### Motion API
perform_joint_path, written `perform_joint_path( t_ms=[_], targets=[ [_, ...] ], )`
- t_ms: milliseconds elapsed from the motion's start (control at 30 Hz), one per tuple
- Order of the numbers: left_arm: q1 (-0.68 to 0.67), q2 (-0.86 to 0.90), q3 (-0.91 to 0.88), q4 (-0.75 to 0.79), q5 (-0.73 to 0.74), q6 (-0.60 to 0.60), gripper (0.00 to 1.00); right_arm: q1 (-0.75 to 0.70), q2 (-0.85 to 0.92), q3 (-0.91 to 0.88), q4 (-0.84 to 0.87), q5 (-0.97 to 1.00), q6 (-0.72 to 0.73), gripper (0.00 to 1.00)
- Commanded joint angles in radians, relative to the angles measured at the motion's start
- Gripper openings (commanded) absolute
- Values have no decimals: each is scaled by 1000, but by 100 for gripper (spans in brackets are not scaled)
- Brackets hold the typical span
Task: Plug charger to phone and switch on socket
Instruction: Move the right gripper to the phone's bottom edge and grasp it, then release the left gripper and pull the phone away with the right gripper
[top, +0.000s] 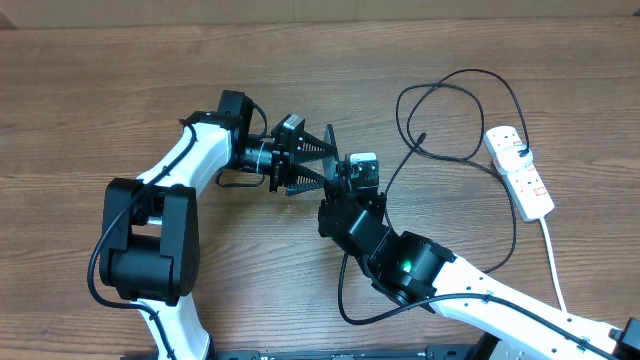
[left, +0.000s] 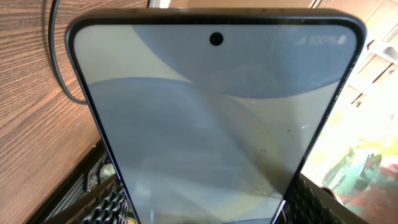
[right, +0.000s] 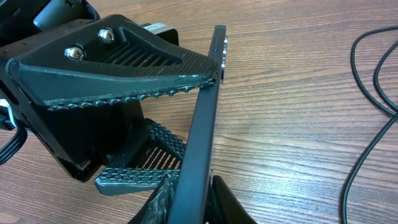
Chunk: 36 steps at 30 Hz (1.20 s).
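Observation:
The phone's long edges are between the fingers of my left gripper, so it should open, back away while my right gripper turns the screen up, and pinch the free long side (top: 329, 132).
The phone (left: 211, 112) is held off the table between both grippers. In the left wrist view its light blue-white screen fills the frame. In the right wrist view it shows edge-on as a dark strip (right: 202, 130). My left gripper (top: 322, 160) is shut on its long edges (left: 211, 208). My right gripper (top: 342, 185) pinches its faces at one end (right: 198, 202). The charger's black cable (top: 455, 100) loops on the table to the right, with its tip (top: 422, 136) lying free. The socket (top: 520, 172), a white power strip, lies at the far right.
The black cable also runs down the right side and under my right arm (top: 512, 235), and it shows in the right wrist view (right: 373, 143) and the left wrist view (left: 56, 56). The strip's white cord (top: 553, 265) trails toward the front edge.

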<state>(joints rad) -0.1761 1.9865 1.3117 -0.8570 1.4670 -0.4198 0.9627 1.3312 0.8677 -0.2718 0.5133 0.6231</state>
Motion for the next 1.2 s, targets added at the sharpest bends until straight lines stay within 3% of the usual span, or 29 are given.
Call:
perform_joint_path(
  t_ms=[0, 100, 200, 467, 700, 833, 1033, 1167],
  targets=[
    [2, 7, 26, 2, 41, -3, 43, 7, -5, 16, 22, -21, -2, 14],
    [2, 7, 26, 2, 41, -3, 48, 7, -5, 16, 22, -21, -2, 9],
    [1, 7, 26, 2, 41, -3, 58, 7, -5, 16, 27, -21, -1, 7],
    [1, 7, 26, 2, 41, -3, 100, 7, -7, 16, 53, -78, 66, 4],
    [10, 7, 26, 9, -29, -10, 100, 6, -25, 16, 94, -123, 94, 4],
    [34, 7, 26, 23, -96, -77, 100, 0, -58, 16, 89, -124, 146, 4],
    [80, 6, 48, 28, -115, -72, 100, -62, -115, 16, -10, -127, 339, 4],
    [113, -18, 91, 23, -115, 2, 100, -121, -130, 16, -90, -160, 489, 4]
  ],
)
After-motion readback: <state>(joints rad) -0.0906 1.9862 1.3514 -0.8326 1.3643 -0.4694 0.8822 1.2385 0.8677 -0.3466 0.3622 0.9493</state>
